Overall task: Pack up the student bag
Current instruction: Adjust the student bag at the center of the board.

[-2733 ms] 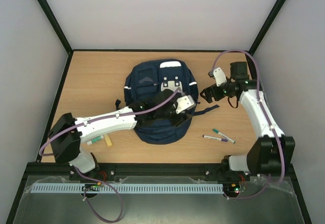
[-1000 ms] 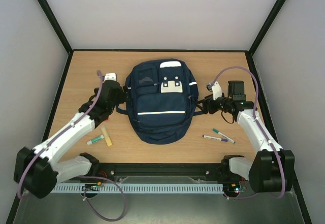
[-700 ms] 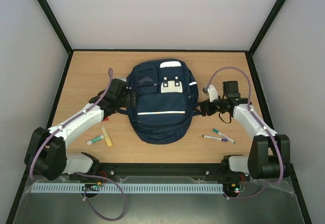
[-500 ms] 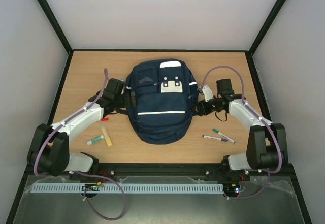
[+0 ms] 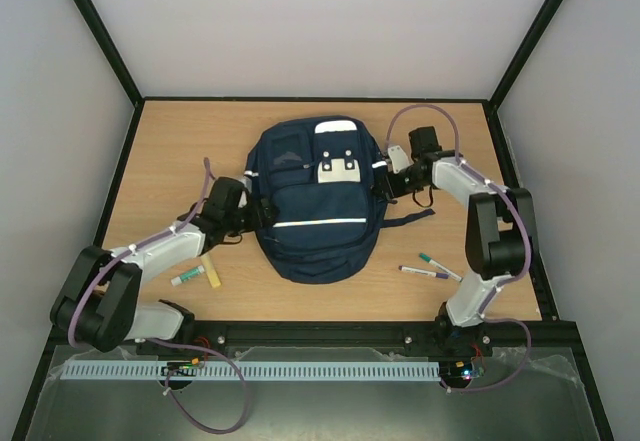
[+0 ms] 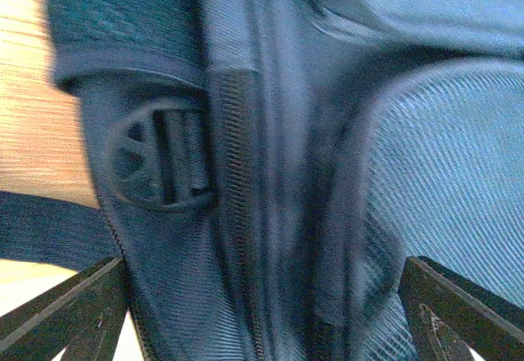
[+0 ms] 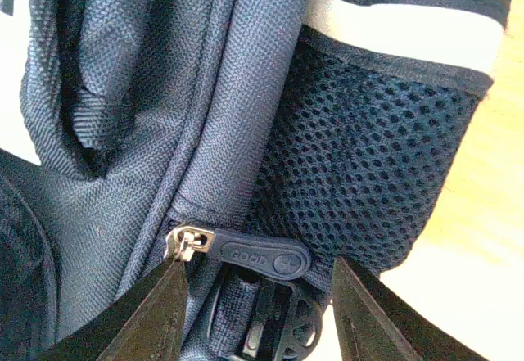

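Next, the robot's left gripper should leave the student bag and close on the near half of the yellow stick (image 5: 212, 275) at the front of the table.
The student bag (image 5: 315, 201), a navy backpack with white stripes, lies flat mid-table, front side up. My left gripper (image 5: 256, 207) is pressed against its left side. In the left wrist view that gripper (image 6: 262, 320) is open wide, with blurred bag fabric and a zip seam between its fingers (image 6: 70, 312), and a round strap buckle (image 6: 160, 164) just ahead. My right gripper (image 5: 386, 181) is at the bag's right side. Its jaws (image 7: 258, 304) are part-way open either side of a navy zipper pull (image 7: 262, 256) with a metal slider (image 7: 187, 242), below the mesh pocket (image 7: 368, 156).
Two pens (image 5: 440, 267) (image 5: 424, 273) lie on the table right of the bag's lower end. A green glue stick (image 5: 187, 278) and a yellow stick (image 5: 210, 269) lie at the front left. A dark strap (image 5: 405, 221) trails from the bag's right side.
Both arms have closed in on the bag: the left gripper moved right onto its left side, while the right one moved up and left to the zipper and its jaws narrowed.
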Controlling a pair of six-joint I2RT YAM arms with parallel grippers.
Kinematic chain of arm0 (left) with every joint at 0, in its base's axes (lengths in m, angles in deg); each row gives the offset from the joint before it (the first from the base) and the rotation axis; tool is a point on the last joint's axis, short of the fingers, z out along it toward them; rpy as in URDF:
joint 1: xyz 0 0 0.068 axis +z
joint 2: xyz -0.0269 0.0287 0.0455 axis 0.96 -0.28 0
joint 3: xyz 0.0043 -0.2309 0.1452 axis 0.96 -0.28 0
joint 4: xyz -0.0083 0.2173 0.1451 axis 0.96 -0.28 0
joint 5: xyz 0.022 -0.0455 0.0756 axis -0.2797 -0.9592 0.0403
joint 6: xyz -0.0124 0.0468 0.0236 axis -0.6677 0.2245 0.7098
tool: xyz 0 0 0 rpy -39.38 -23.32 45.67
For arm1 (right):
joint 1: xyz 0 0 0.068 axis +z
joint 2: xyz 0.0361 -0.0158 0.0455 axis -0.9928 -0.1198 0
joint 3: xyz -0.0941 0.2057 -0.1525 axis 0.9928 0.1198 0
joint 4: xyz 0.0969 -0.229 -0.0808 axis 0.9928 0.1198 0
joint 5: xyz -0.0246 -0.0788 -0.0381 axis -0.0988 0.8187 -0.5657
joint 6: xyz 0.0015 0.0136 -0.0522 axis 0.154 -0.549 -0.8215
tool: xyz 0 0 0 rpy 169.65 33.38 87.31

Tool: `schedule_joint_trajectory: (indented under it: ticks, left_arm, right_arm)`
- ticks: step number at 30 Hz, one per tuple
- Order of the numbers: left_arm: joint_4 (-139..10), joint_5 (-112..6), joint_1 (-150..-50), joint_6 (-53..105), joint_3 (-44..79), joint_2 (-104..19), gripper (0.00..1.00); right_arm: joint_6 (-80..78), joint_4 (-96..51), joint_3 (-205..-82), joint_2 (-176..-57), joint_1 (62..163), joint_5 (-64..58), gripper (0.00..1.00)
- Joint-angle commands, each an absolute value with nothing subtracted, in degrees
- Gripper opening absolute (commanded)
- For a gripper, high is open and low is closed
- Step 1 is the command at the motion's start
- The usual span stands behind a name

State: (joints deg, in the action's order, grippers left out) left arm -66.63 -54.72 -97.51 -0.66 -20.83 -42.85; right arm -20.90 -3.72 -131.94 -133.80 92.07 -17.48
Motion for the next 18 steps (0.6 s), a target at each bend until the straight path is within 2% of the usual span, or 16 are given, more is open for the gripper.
schedule_joint_trajectory:
  ticks: [1, 5, 10, 18]
  left_arm:
    - [-61.1, -58.6, -102.2, -2.0, -21.7, -43.7, 0.93]
    - [-59.2, -57.8, -107.1, -1.8, -20.2, -46.1, 0.92]
    - [-58.5, -54.7, -108.6, -0.5, -18.2, -47.8, 0.92]
    - [-74.4, -45.1, -108.6, 2.5, -11.3, -41.6, 0.93]
  right_arm:
    - [-17.7, -1.1, -139.6, -139.3, 92.2, -16.0, 0.49]
    - [-18.0, -0.2, -145.7, -143.0, 92.2, -16.5, 0.47]
    - [-17.9, 2.6, -150.7, -144.1, 91.9, -16.5, 0.46]
    - [-19.2, 5.1, -144.3, -131.8, 91.6, -14.2, 0.63]
